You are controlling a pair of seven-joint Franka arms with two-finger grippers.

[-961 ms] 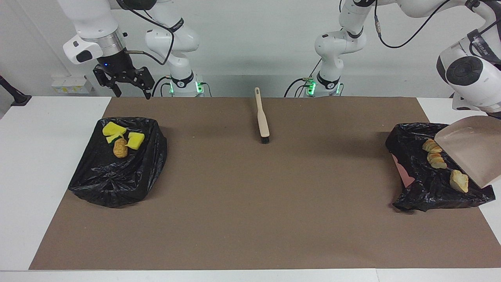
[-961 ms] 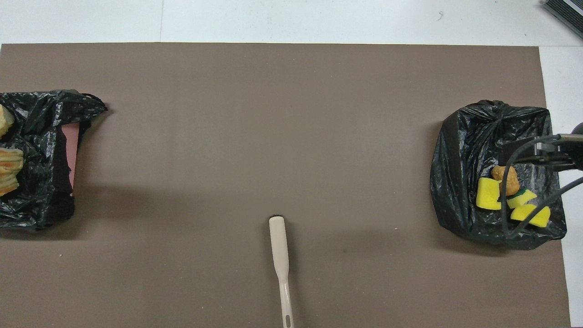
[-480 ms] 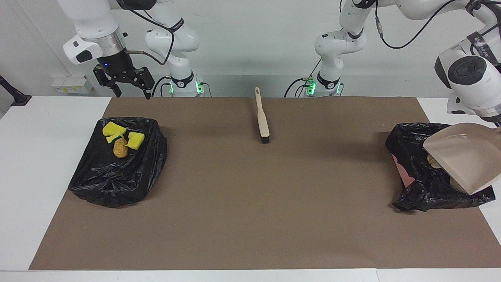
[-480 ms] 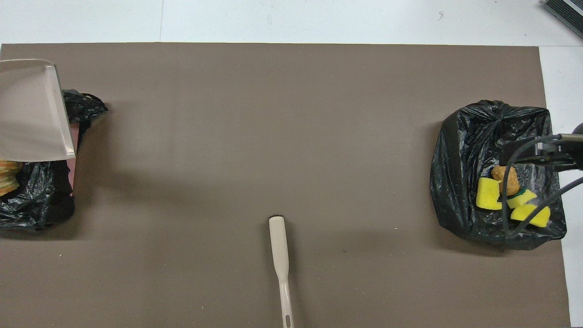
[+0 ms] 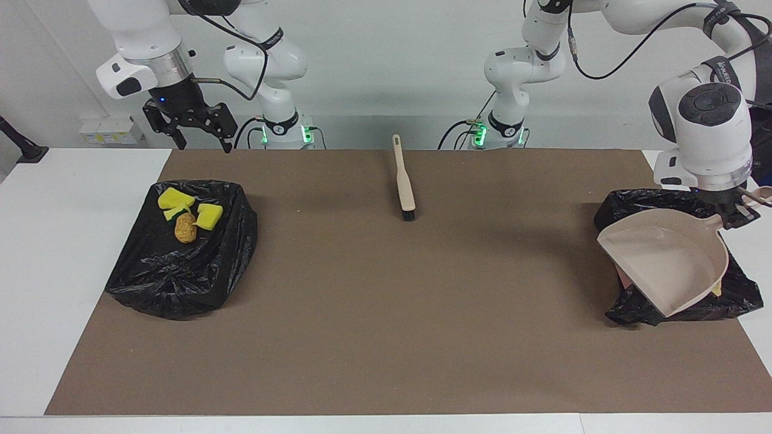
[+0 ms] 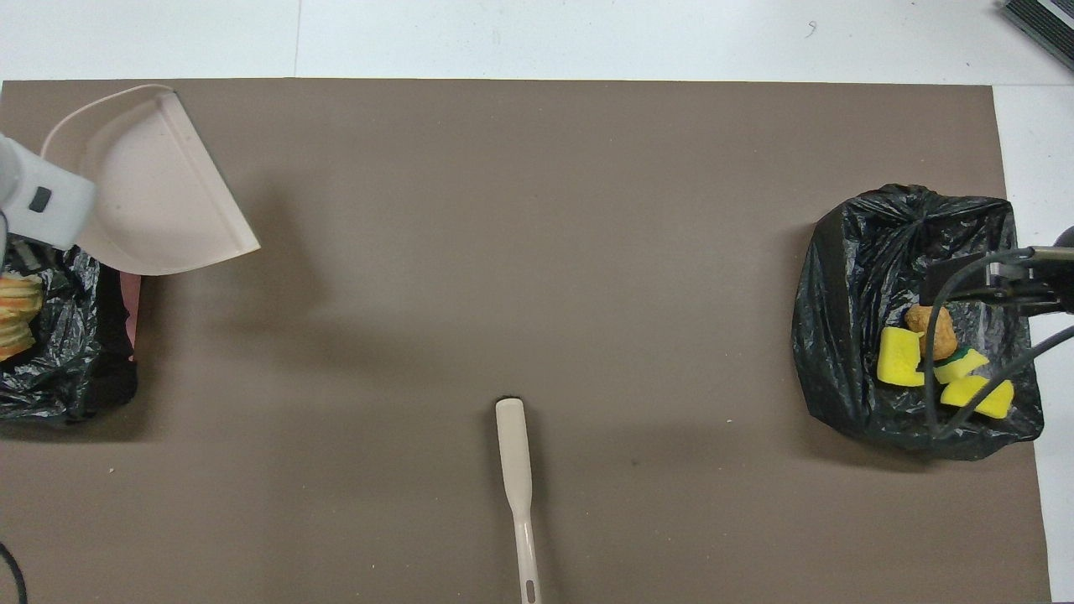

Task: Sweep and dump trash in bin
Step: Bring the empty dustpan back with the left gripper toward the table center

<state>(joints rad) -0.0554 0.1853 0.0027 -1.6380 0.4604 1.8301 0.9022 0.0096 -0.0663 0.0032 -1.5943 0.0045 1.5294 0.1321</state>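
The robot's left gripper should set the beige dustpan down on the brown mat [image 6: 504, 227] beyond the black bristles of the beige brush.
My left gripper [image 5: 731, 212] is shut on the handle of the beige dustpan [image 5: 669, 259], which hangs almost level over the black-bagged bin [image 5: 639, 310] at the left arm's end. The pan [image 6: 159, 193] looks empty. Pale beige lumps of trash [image 6: 17, 306] lie in that bin [image 6: 75, 377]. In the bin [image 5: 175, 271] at the right arm's end lie yellow sponge chunks [image 5: 176, 198] and an orange-brown lump [image 5: 185, 228]. My right gripper [image 5: 204, 143] waits open in the air, over the table edge beside that bin.
The beige brush [image 5: 404, 184] with black bristles lies on the brown mat [image 5: 386, 313] mid-table, near the robots' edge, handle toward the robots. White tabletop [image 5: 66, 241] borders the mat at both ends.
The left arm has swung the dustpan toward the table's middle. In the facing view it now covers the pale lumps. The right arm has not moved.
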